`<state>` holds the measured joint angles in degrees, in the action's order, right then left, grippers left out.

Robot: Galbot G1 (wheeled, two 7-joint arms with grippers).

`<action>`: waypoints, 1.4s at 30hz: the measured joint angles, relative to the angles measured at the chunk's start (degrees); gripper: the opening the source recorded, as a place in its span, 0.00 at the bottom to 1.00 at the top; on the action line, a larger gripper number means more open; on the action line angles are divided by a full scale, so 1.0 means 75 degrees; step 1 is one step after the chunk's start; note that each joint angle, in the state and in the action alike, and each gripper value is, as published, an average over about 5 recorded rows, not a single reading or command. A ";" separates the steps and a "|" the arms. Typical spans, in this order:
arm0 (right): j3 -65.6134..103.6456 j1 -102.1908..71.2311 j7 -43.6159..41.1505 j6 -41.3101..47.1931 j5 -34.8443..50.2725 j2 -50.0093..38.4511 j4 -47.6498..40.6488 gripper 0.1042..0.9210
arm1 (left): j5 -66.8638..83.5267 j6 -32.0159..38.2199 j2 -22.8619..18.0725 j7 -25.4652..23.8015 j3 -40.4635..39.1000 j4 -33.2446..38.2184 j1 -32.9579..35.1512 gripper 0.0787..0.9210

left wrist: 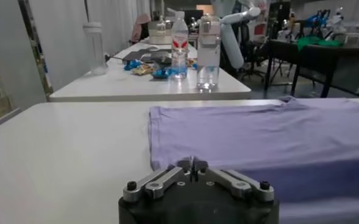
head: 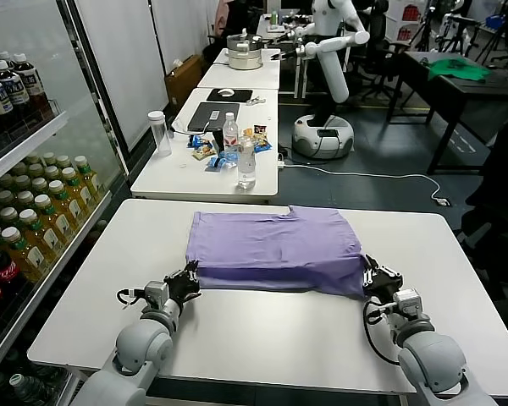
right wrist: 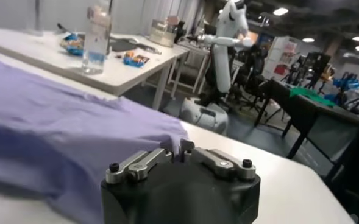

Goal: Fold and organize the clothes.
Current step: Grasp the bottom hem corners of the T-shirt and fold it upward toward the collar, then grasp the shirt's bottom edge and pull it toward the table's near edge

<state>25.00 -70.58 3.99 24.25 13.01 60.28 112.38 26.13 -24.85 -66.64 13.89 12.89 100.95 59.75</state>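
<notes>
The far side of the lavender T-shirt lies near the table's far edge, so the robot's grippers should take its near corners (head: pixel 204 282) and pull it closer before folding further.
The lavender T-shirt (head: pixel 275 245) lies folded across the far half of the white table (head: pixel 262 338). My left gripper (head: pixel 189 277) is at its near left corner, jaws shut with the shirt's edge (left wrist: pixel 167 159) at the tips. My right gripper (head: pixel 373 276) is at the near right corner, shut on a pinch of the fabric (right wrist: pixel 178 145), which rises slightly toward it. The shirt fills part of the left wrist view (left wrist: pixel 258 134) and part of the right wrist view (right wrist: pixel 57 122). The left gripper (left wrist: pixel 192 163) and right gripper (right wrist: pixel 180 148) both rest low over the tabletop.
A second white table (head: pixel 186 178) behind holds water bottles (head: pixel 246 165), snacks and a laptop. A drinks shelf (head: pixel 25 211) stands at the left. Another robot (head: pixel 330 59) and a green cloth (head: pixel 457 69) on a dark table stand far back.
</notes>
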 measured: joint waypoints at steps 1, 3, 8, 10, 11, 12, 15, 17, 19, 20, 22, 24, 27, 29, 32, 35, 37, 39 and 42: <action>0.0034 -0.0039 0.0003 -0.0003 -0.0007 0.0025 0.0039 0.42 | -0.0026 0.0010 -0.0007 0.0020 0.0017 0.0011 0.0013 0.31; 0.0129 -0.0144 0.0018 -0.0003 -0.0020 0.0078 0.0143 0.49 | -0.0069 0.0026 -0.0030 0.0067 0.0059 0.0070 0.0070 0.37; 0.0450 -0.0521 0.0096 0.0094 0.0020 0.0190 0.0392 0.67 | -0.0137 0.0030 -0.0129 0.0205 0.0161 0.0357 0.0356 0.53; 0.0550 -0.0639 0.0135 0.0175 0.0068 0.0209 0.0425 0.73 | -0.0151 0.0022 -0.0177 0.0259 0.0174 0.0452 0.0484 0.60; 0.0585 -0.0679 0.0154 0.0224 0.0097 0.0217 0.0429 0.77 | -0.0154 0.0015 -0.0200 0.0281 0.0174 0.0483 0.0538 0.63; 0.0611 -0.0707 0.0172 0.0274 0.0128 0.0227 0.0424 0.80 | -0.0156 0.0005 -0.0224 0.0304 0.0173 0.0503 0.0583 0.66; 0.0646 -0.0737 0.0230 0.0445 0.0248 0.0271 0.0343 0.87 | -0.0141 -0.0033 -0.0295 0.0373 0.0157 0.0508 0.0650 0.77; 0.0640 -0.0714 0.0261 0.0560 0.0347 0.0299 0.0244 0.88 | -0.0120 -0.0059 -0.0350 0.0422 0.0135 0.0462 0.0649 0.83; 0.0609 -0.0671 0.0279 0.0659 0.0455 0.0316 0.0135 0.88 | -0.0104 -0.0076 -0.0402 0.0469 0.0109 0.0389 0.0625 0.87; 0.0587 -0.0647 0.0283 0.0697 0.0507 0.0319 0.0084 0.87 | -0.0099 -0.0081 -0.0423 0.0488 0.0097 0.0352 0.0610 0.87; 0.0536 -0.0595 0.0288 0.0755 0.0606 0.0319 -0.0020 0.86 | -0.0089 -0.0083 -0.0452 0.0520 0.0077 0.0277 0.0573 0.86; 0.0487 -0.0542 0.0292 0.0793 0.0692 0.0316 -0.0120 0.81 | -0.0073 -0.0072 -0.0471 0.0538 0.0065 0.0207 0.0541 0.82; 0.0413 -0.0458 0.0304 0.0847 0.0816 0.0320 -0.0269 0.71 | -0.0050 -0.0036 -0.0508 0.0550 0.0048 0.0096 0.0508 0.73; 0.0365 -0.0405 0.0308 0.0882 0.0898 0.0325 -0.0360 0.65 | -0.0043 -0.0010 -0.0539 0.0555 0.0036 0.0037 0.0499 0.66; 0.0305 -0.0348 0.0303 0.0922 0.1019 0.0333 -0.0458 0.54 | -0.0038 0.0030 -0.0578 0.0554 0.0021 -0.0006 0.0499 0.55; 0.0272 -0.0324 0.0295 0.0948 0.1137 0.0336 -0.0523 0.44 | -0.0027 0.0077 -0.0594 0.0530 0.0024 -0.0015 0.0517 0.45; 0.0268 -0.0324 0.0291 0.0953 0.1208 0.0333 -0.0547 0.36 | -0.0011 0.0111 -0.0591 0.0509 0.0036 -0.0014 0.0539 0.38; 0.0277 -0.0338 0.0286 0.0955 0.1271 0.0319 -0.0555 0.30 | 0.0013 0.0147 -0.0579 0.0487 0.0053 -0.0009 0.0565 0.32; 0.0308 -0.0384 0.0265 0.0957 0.1356 0.0278 -0.0542 0.19 | 0.0059 0.0202 -0.0558 0.0439 0.0080 0.0012 0.0614 0.21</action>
<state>27.31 -73.45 5.98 31.43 23.18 62.37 108.32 26.58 -23.34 -70.82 17.18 13.49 101.04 64.36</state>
